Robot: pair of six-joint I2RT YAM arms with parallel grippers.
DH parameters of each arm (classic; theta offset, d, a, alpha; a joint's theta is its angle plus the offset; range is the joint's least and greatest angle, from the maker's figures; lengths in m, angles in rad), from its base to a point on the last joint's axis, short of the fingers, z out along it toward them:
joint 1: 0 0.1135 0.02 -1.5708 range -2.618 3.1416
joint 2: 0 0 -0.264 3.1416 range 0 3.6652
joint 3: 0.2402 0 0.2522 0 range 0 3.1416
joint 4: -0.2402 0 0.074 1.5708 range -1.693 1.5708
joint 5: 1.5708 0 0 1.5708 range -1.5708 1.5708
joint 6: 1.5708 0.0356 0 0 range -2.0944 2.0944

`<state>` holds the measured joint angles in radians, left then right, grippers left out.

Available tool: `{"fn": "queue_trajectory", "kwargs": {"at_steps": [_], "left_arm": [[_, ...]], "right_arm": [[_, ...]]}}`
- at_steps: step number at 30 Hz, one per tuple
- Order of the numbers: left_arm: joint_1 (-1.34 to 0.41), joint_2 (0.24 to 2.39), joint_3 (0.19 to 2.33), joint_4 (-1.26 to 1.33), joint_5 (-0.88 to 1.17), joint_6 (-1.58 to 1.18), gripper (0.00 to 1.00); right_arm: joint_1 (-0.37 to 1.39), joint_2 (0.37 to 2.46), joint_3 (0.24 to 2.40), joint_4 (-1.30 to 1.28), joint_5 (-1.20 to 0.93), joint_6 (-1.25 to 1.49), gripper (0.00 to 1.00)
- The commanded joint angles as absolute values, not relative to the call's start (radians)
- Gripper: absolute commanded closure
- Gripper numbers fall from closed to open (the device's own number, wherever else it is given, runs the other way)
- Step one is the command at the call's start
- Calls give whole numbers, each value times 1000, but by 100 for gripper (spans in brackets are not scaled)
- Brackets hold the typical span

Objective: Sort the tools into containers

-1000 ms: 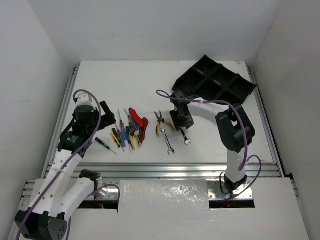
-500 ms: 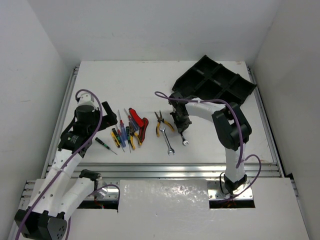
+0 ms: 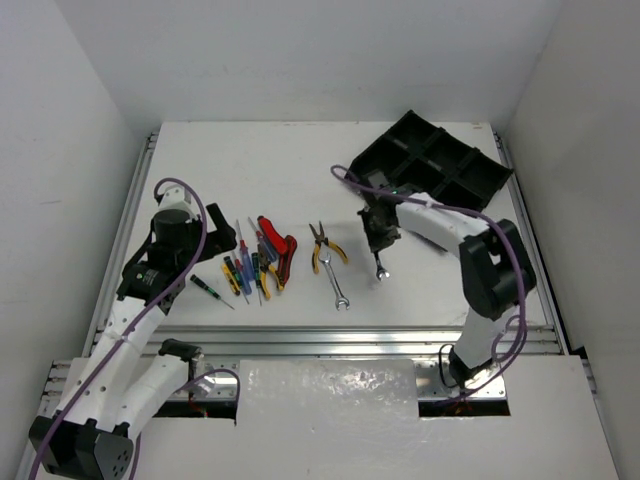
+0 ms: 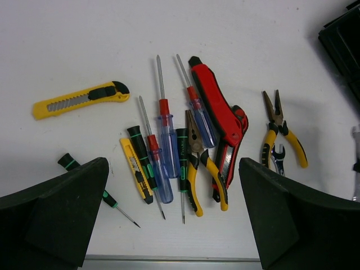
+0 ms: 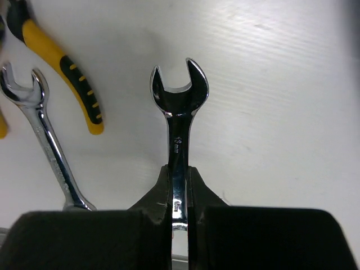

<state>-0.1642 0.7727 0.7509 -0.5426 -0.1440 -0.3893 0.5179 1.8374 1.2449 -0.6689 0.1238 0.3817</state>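
My right gripper has the silver wrench. It will let go of it in the black tray's front corner compartment [image 3: 449,217], closest to the front rail.
My right gripper [image 3: 381,238] is shut on a silver wrench [image 5: 179,107], which hangs down from the jaws above the table [image 3: 430,270]; it also shows in the top view [image 3: 381,266]. A second silver wrench [image 3: 336,283] and yellow-handled pliers [image 3: 322,250] lie left of it. A red-and-black utility knife [image 3: 280,247] and several screwdrivers [image 4: 163,143] lie in a heap in front of my left gripper [image 3: 212,228], which is open and empty. The black tray [image 3: 430,165] stands tilted at the back right.
A yellow utility knife [image 4: 79,99] lies left of the heap. A small green-and-black screwdriver [image 3: 211,290] lies apart near the front rail. White walls close in both sides.
My right gripper has lifted the wrench off the table and moved right, toward the tray. The left arm has hardly moved.
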Motion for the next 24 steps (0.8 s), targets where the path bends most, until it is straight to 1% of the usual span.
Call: {"fn": "queue_trajectory", "kwargs": {"at_steps": [1, 3, 4, 7, 12, 15, 24], "left_arm": [[-175, 767, 759, -497, -135, -376, 0], [-176, 769, 759, -497, -133, -376, 0], [-176, 769, 759, -497, -130, -376, 0], [-183, 772, 758, -495, -127, -374, 0], [-193, 775, 758, -492, -121, -373, 0], [-195, 782, 758, -489, -109, -370, 0], [-212, 816, 759, -486, -87, -362, 0]], "right_arm": [[428, 1712, 1236, -681, 166, 405, 100], [367, 1663, 1220, -684, 166, 417, 100], [295, 1645, 1203, -680, 167, 423, 100], [169, 1597, 1207, -661, 187, 442, 100], [33, 1650, 1325, -699, 224, 449, 100], [-24, 1713, 1380, -687, 215, 453, 100], [-64, 1922, 1577, -724, 225, 423, 100]]}}
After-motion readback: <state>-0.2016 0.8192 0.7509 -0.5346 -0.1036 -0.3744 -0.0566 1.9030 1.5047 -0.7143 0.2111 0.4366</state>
